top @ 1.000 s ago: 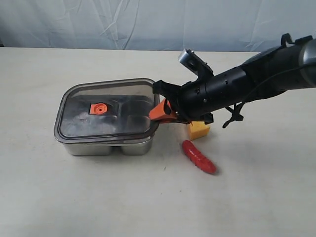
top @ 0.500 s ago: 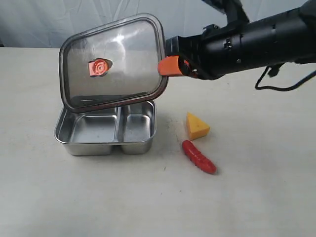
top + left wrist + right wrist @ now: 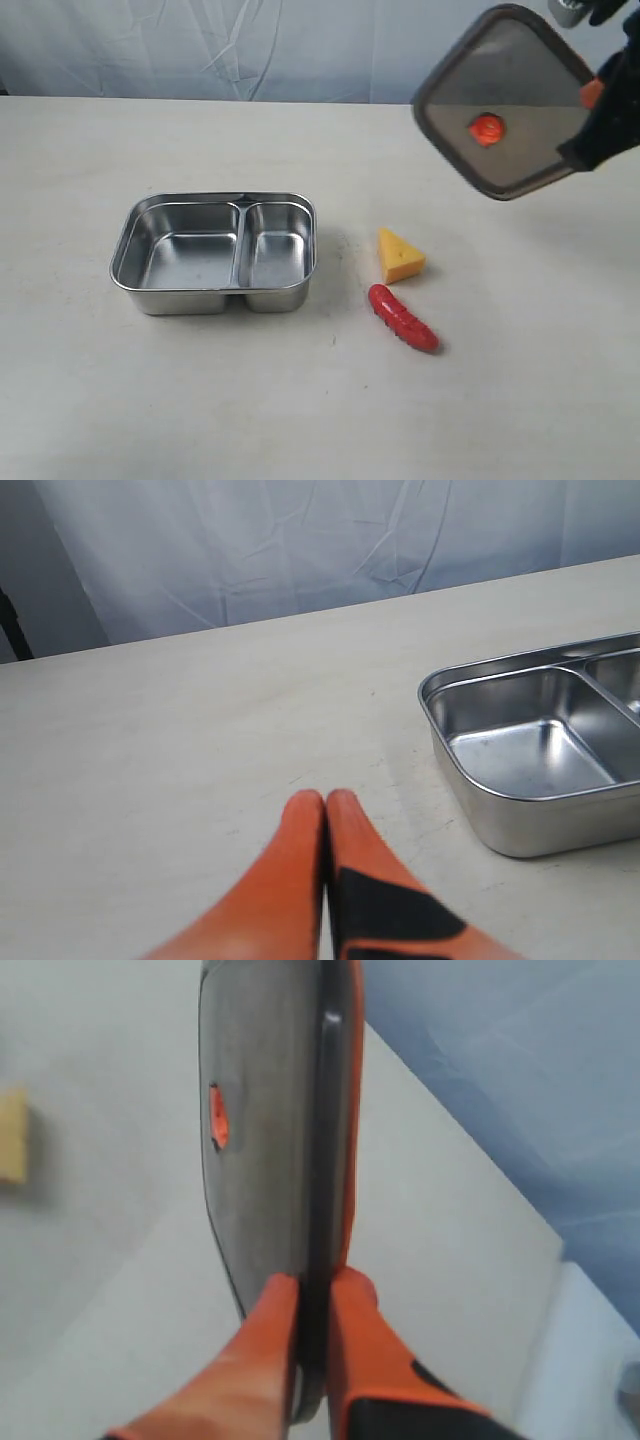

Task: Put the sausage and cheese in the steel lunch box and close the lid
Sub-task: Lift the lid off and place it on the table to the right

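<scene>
My right gripper should release the lid, now held tilted high in the air, beside the red sausage [image 3: 536, 302], on the sausage's side away from the steel lunch box.
The steel lunch box [image 3: 130, 262] sits open and empty left of centre, also seen as the steel lunch box [image 3: 520, 805] in the left wrist view. To its right lie the yellow cheese [image 3: 400, 256] wedge and, just in front, the red sausage [image 3: 403, 318]. My right gripper [image 3: 590, 95] holds the dark lid [image 3: 505, 105] tilted high in the air at the upper right; in the right wrist view the right gripper [image 3: 314, 1282] is shut on the edge of the lid [image 3: 270, 1130]. My left gripper [image 3: 325, 800] is shut on nothing, low over the table beside the box.
A pale wrinkled curtain [image 3: 250, 45] hangs behind the table's far edge. The cheese [image 3: 12, 1135] shows as a yellow blur in the right wrist view. Bare tabletop [image 3: 200, 400] lies in front of the box.
The right gripper lifted the lid off the lunch box, then carried it up and far to the right. The box now stands open. Sausage and cheese have not moved.
</scene>
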`<action>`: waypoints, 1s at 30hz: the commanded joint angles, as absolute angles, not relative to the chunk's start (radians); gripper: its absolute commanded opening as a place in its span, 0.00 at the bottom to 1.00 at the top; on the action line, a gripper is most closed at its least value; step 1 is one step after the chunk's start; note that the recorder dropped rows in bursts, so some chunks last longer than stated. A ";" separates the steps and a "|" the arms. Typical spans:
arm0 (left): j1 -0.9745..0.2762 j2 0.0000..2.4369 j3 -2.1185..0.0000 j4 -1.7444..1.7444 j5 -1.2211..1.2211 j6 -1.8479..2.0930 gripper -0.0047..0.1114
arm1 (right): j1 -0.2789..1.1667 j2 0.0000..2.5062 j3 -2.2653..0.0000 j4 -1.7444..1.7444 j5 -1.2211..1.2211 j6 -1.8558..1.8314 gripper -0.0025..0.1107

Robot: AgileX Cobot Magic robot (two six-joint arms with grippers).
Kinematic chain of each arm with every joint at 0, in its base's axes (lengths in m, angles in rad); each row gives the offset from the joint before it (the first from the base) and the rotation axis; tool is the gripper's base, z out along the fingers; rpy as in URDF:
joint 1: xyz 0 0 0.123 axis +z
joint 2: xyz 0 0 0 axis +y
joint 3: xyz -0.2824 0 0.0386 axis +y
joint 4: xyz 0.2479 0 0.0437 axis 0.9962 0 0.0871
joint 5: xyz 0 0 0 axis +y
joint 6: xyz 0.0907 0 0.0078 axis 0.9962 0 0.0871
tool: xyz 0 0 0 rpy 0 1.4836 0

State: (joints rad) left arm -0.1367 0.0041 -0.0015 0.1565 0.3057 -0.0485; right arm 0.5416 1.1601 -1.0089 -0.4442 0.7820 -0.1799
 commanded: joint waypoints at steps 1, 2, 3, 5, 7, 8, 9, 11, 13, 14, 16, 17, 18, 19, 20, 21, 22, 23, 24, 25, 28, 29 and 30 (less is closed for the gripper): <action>-0.132 0.000 0.000 0.160 0.292 -0.049 0.04 | 0.542 1.153 -0.978 -0.639 0.842 -0.157 0.01; -0.132 0.000 0.000 0.160 0.292 -0.049 0.04 | 0.548 1.153 -0.952 -0.670 0.839 -0.157 0.01; -0.132 0.000 0.000 0.160 0.292 -0.049 0.04 | 0.554 1.153 -0.927 -0.696 0.834 -0.157 0.01; -0.132 0.000 0.000 0.160 0.292 -0.049 0.04 | 0.578 1.153 -0.848 -0.763 0.811 -0.157 0.01; -0.132 0.000 0.000 0.160 0.292 -0.049 0.04 | 0.604 1.153 -0.755 -0.823 0.778 -0.157 0.01; -0.132 0.000 0.000 0.160 0.292 -0.049 0.04 | 0.619 1.153 -0.708 -0.859 0.759 -0.157 0.01; -0.132 0.000 0.000 0.160 0.292 -0.049 0.04 | 0.632 1.153 -0.664 -0.890 0.740 -0.146 0.01; -0.132 0.000 0.000 0.160 0.292 -0.049 0.04 | 0.655 1.153 -0.596 -0.940 0.701 -0.098 0.01; -0.132 0.000 0.000 0.160 0.292 -0.049 0.04 | 0.679 1.153 -0.541 -0.959 0.659 -0.070 0.01; -0.132 0.000 0.000 0.160 0.292 -0.049 0.04 | 0.693 1.153 -0.516 -0.951 0.637 -0.070 0.01; -0.132 0.000 0.000 0.160 0.292 -0.049 0.04 | 0.723 1.153 -0.482 -0.902 0.607 -0.070 0.01; -0.132 0.000 0.000 0.160 0.292 -0.049 0.04 | 0.738 1.153 -0.471 -0.867 0.596 -0.070 0.01; -0.132 0.000 0.000 0.160 0.292 -0.049 0.04 | 0.752 1.153 -0.464 -0.830 0.595 -0.070 0.01; -0.132 0.000 0.000 0.160 0.292 -0.049 0.04 | 0.764 1.153 -0.462 -0.795 0.595 -0.072 0.01; -0.132 0.000 0.000 0.160 0.292 -0.049 0.04 | 0.771 1.153 -0.460 -0.756 0.599 -0.072 0.01; -0.132 0.000 0.000 0.160 0.292 -0.049 0.04 | 0.776 1.153 -0.460 -0.718 0.601 -0.072 0.01; -0.132 0.000 0.000 0.160 0.292 -0.049 0.04 | 0.780 1.153 -0.460 -0.693 0.606 -0.072 0.01; -0.132 0.000 0.000 0.160 0.292 -0.049 0.04 | 0.780 1.153 -0.460 -0.674 0.608 -0.072 0.01; -0.132 0.000 0.000 0.160 0.292 -0.049 0.04 | 0.780 1.153 -0.460 -0.658 0.617 -0.072 0.01; -0.132 0.000 0.000 0.160 0.292 -0.049 0.04 | 0.780 1.153 -0.458 -0.654 0.627 -0.074 0.01; -0.132 0.000 0.000 0.160 0.292 -0.049 0.04 | 0.780 1.170 -0.433 -0.679 0.654 -0.076 0.01; -0.132 0.000 0.000 0.160 0.292 -0.049 0.04 | 0.780 1.177 -0.426 -0.691 0.659 -0.076 0.01; -0.132 0.000 0.000 0.160 0.292 -0.049 0.04 | 0.780 1.184 -0.419 -0.701 0.661 -0.076 0.01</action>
